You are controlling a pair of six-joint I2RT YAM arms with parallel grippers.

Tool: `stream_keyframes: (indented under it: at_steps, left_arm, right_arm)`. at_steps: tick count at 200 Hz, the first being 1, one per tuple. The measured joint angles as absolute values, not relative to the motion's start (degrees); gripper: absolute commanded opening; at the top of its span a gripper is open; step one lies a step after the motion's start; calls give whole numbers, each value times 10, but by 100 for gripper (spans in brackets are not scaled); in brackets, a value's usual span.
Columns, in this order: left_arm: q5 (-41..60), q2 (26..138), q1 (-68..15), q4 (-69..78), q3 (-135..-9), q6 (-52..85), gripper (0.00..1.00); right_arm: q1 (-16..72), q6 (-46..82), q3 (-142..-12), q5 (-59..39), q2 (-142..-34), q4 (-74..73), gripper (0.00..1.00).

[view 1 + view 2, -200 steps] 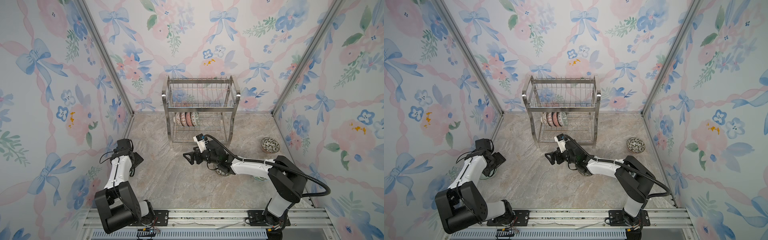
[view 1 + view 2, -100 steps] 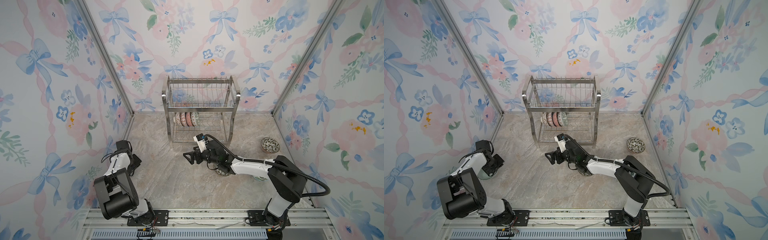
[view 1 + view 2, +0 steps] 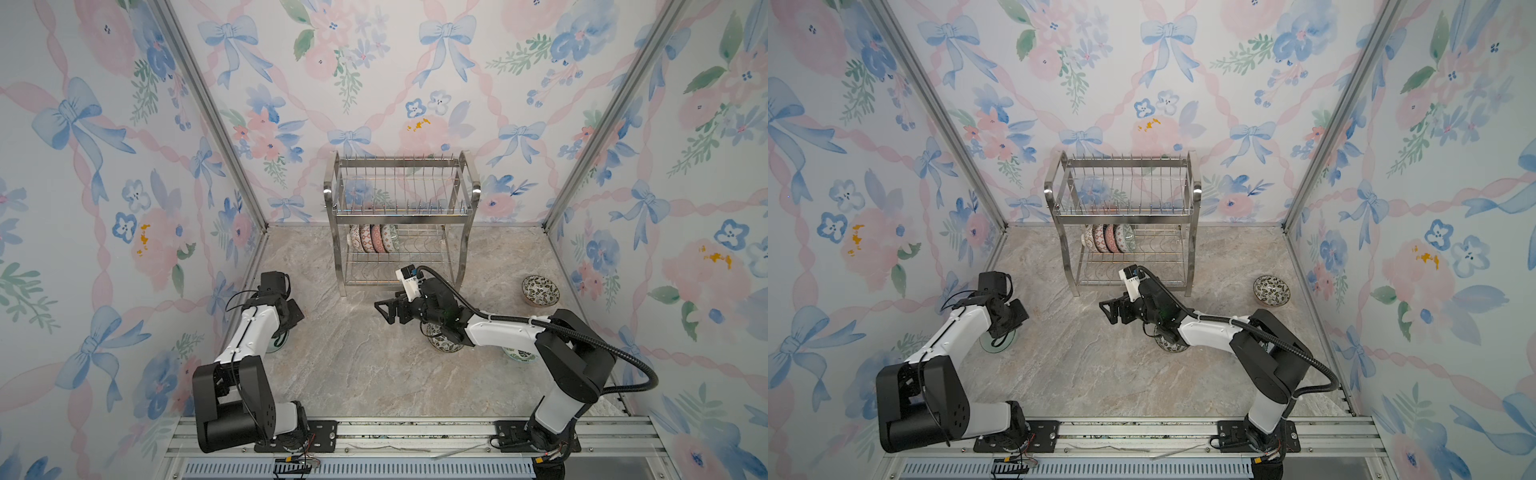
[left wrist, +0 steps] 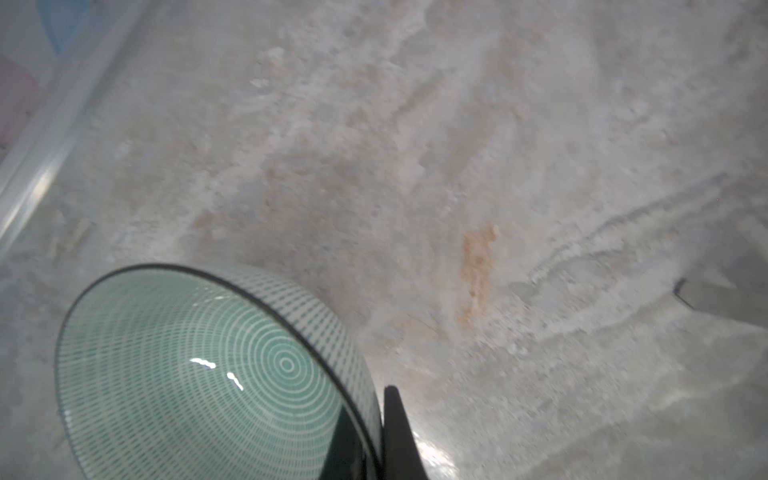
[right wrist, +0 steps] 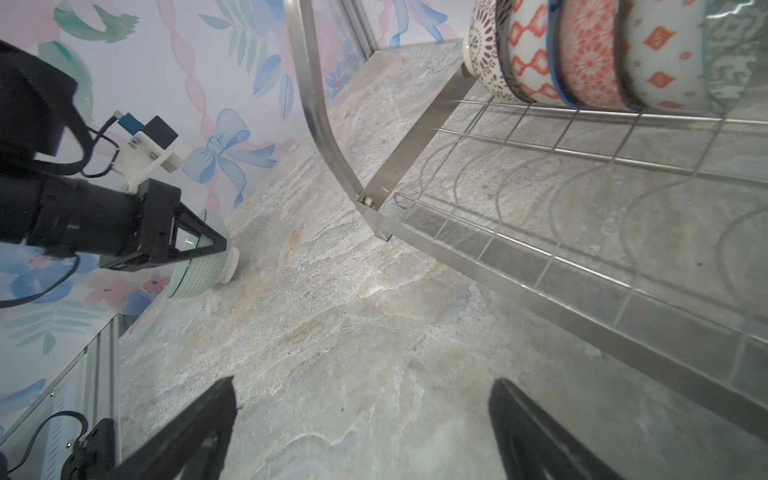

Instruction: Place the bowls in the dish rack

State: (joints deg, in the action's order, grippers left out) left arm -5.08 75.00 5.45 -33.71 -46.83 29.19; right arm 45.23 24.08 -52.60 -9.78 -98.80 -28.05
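I need to use my left gripper to set the pale green bowl down on the bare table (image 3: pixel 353 327) in front of the filled end of the dish rack.
My left gripper (image 3: pixel 291 320) is shut on the rim of a pale green bowl (image 4: pixel 199 374) with fine ring lines, low at the table's left side. One finger (image 4: pixel 399 436) lies outside the wall and the other shows dark through the inside. From the right wrist view the bowl (image 5: pixel 199 270) looks tipped, its white foot near the table. My right gripper (image 3: pixel 384 311) hangs open and holds nothing in front of the dish rack (image 3: pixel 399 212). Several patterned bowls (image 3: pixel 374 239) stand on edge in the rack's lower tier, left end.
A black-white leafy bowl (image 3: pixel 540 291) sits on the table at the far right. Two more bowls lie partly hidden under my right arm, one (image 3: pixel 440 343) below the wrist and one (image 3: pixel 517 355) by the elbow. Floral walls close in on three sides.
My left gripper has moved to the right with the green bowl, shut on its rim. The right arm has moved slightly to the right.
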Motion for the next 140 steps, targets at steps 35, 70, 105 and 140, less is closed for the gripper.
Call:
stream_keyframes:
  at_steps: [35, 70, 105, 140]
  left_arm:
    - [-33, 676, -55, -349, -453, 322, 0]
    - [-38, 649, -184, -360, -441, 368, 0]
    - [-67, 698, -269, -361, -442, 398, 0]
    - [-102, 781, -330, -371, -471, 410, 0]
  right_arm:
    - [415, 251, -502, -84, -971, -280, 96]
    - [390, 260, -488, -66, -956, -283, 97]
    - [382, 270, -482, -51, -945, -287, 97]
    - [375, 279, -479, -39, -937, -286, 97]
